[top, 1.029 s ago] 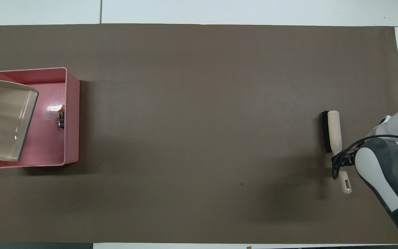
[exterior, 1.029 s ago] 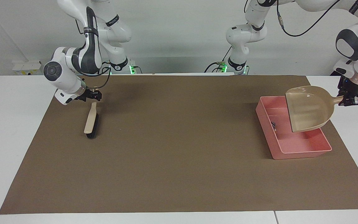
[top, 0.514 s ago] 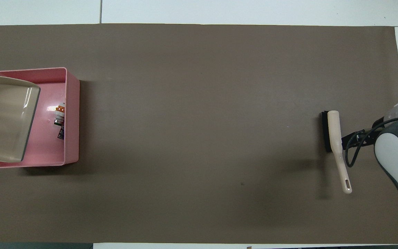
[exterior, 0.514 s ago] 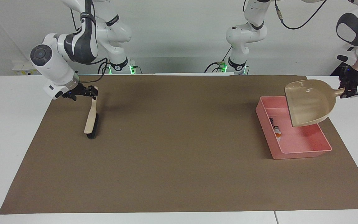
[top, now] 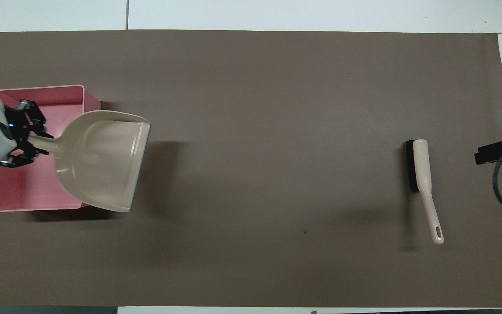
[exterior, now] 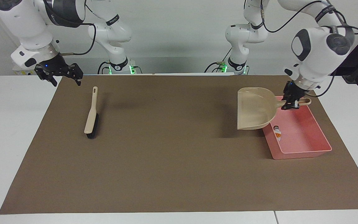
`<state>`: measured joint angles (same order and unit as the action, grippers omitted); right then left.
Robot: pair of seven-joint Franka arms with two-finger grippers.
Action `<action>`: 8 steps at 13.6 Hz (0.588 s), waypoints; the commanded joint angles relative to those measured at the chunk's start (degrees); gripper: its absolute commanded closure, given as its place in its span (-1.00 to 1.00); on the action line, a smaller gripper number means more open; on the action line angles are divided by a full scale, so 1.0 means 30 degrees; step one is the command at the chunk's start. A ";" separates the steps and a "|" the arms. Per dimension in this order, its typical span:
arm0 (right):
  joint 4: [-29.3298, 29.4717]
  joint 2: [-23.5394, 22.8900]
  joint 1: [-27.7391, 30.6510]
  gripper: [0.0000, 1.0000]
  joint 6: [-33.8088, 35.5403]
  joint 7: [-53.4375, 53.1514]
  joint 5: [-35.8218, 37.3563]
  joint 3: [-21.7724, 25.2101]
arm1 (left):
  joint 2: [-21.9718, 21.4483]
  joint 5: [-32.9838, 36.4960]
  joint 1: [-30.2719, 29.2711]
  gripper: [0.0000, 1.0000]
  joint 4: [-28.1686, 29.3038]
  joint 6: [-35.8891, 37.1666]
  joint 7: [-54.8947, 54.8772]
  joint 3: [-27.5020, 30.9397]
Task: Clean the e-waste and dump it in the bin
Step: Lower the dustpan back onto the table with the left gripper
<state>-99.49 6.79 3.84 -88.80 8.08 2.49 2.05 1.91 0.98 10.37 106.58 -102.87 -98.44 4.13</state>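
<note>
Next, my left gripper lets go of the beige dustpan on the brown mat (top: 177,165) next to the pink bin, with the dustpan's opening facing the brush.
The pink bin (exterior: 317,132) (top: 20,196) sits on the mat at the left arm's end of the table. In it lies a small white e-waste bit with an orange band (exterior: 277,133), by the wall toward the table's middle; the dustpan hides it in the overhead view. My left gripper (exterior: 291,104) (top: 38,140) is shut on the handle of the beige dustpan (exterior: 255,109) (top: 103,163). The pan hangs in the air over that wall and the mat beside it, its mouth toward the right arm's end. My right gripper (exterior: 67,80) is open, empty and raised.
A beige brush with black bristles (exterior: 91,116) (top: 421,174) lies on the brown mat (exterior: 172,161) at the right arm's end, its handle pointing toward the robots. The right gripper hangs above the mat's side edge, out beyond the brush's head.
The left arm swung the dustpan from over the bin's outer end toward the table's middle. The right gripper rose off the brush handle and moved outward to the mat's side edge.
</note>
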 commanded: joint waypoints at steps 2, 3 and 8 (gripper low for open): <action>0.5349 -0.2464 -0.0136 -0.98 0.3199 -0.0437 -0.0391 -0.0125 | -0.0636 -0.0444 0.2924 0.98 0.3254 -0.3289 0.3654 0.0263; 0.5214 -0.2470 -0.0137 -0.98 0.3028 -0.0524 -0.0247 -0.0096 | -0.0375 -0.0531 0.3105 0.98 0.3581 -0.3763 0.4098 0.0263; 0.2959 -0.1738 -0.0166 -0.98 0.1827 -0.1052 -0.0070 -0.0096 | 0.1354 -0.1498 0.4044 0.98 0.3934 -0.5668 0.5596 0.0292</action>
<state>-88.06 0.25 3.21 -81.68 6.06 2.32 1.99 5.23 -2.45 21.06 117.33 -117.09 -83.27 3.95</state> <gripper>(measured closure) 0.009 0.665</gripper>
